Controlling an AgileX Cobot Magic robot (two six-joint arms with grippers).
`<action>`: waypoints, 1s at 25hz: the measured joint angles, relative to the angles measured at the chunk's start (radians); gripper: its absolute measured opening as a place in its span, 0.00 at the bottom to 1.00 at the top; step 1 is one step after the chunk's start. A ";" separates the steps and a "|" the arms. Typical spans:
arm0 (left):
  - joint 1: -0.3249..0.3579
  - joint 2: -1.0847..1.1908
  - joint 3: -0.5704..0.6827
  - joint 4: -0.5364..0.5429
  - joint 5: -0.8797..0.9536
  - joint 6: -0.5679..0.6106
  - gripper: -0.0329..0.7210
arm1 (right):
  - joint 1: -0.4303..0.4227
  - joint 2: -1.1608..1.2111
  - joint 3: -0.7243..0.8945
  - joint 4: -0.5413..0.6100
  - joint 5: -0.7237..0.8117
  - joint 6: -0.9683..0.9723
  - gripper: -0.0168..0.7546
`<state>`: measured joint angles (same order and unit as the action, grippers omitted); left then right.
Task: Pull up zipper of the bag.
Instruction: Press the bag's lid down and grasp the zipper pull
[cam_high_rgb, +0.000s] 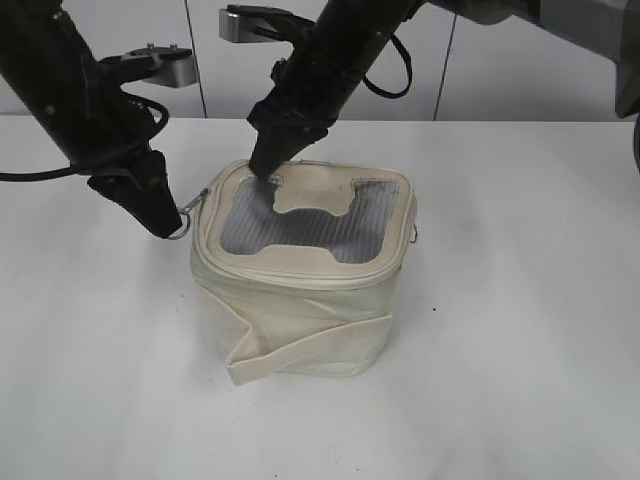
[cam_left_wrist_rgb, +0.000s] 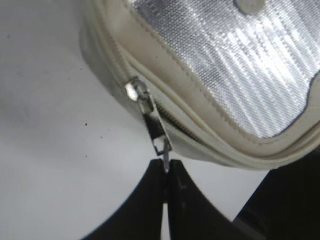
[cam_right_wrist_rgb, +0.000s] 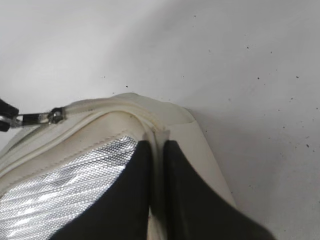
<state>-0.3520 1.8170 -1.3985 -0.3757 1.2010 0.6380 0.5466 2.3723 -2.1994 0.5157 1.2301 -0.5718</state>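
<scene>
Next, my left gripper lets go of the ring pull on the bag's front below the middle of the mesh top (cam_high_rgb: 307, 328).
The cream bag (cam_high_rgb: 300, 320) stands mid-table, its grey mesh top and bone patch (cam_high_rgb: 312, 203) facing up. The zipper (cam_high_rgb: 290, 277) runs round the top panel. My left gripper (cam_high_rgb: 172, 226) is at the bag's left corner, shut on the ring pull (cam_high_rgb: 190, 212) of a silver slider. In the left wrist view the jaws (cam_left_wrist_rgb: 166, 169) pinch the ring below the slider (cam_left_wrist_rgb: 136, 91). My right gripper (cam_high_rgb: 264, 167) presses on the back left of the top panel; its jaws (cam_right_wrist_rgb: 157, 146) are shut on a fold of the cream rim (cam_right_wrist_rgb: 161, 134). The slider (cam_right_wrist_rgb: 52, 117) also shows there.
A second slider with a ring pull (cam_high_rgb: 415, 233) hangs at the bag's right side. The flat cream strap (cam_high_rgb: 300, 352) crosses the front. The white table (cam_high_rgb: 520, 350) lies around the bag, with white cabinet doors (cam_high_rgb: 500, 80) behind.
</scene>
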 joint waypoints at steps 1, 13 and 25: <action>-0.007 -0.008 0.006 0.000 -0.002 -0.001 0.04 | 0.000 0.000 0.000 0.000 0.000 0.000 0.08; -0.065 -0.093 0.156 -0.004 -0.017 -0.046 0.04 | 0.000 0.000 0.000 0.001 0.001 0.007 0.08; -0.261 -0.182 0.267 -0.019 -0.094 -0.125 0.04 | 0.000 0.000 0.000 0.001 0.001 0.014 0.08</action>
<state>-0.6131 1.6352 -1.1319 -0.3949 1.1072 0.5135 0.5466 2.3723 -2.1994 0.5167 1.2311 -0.5579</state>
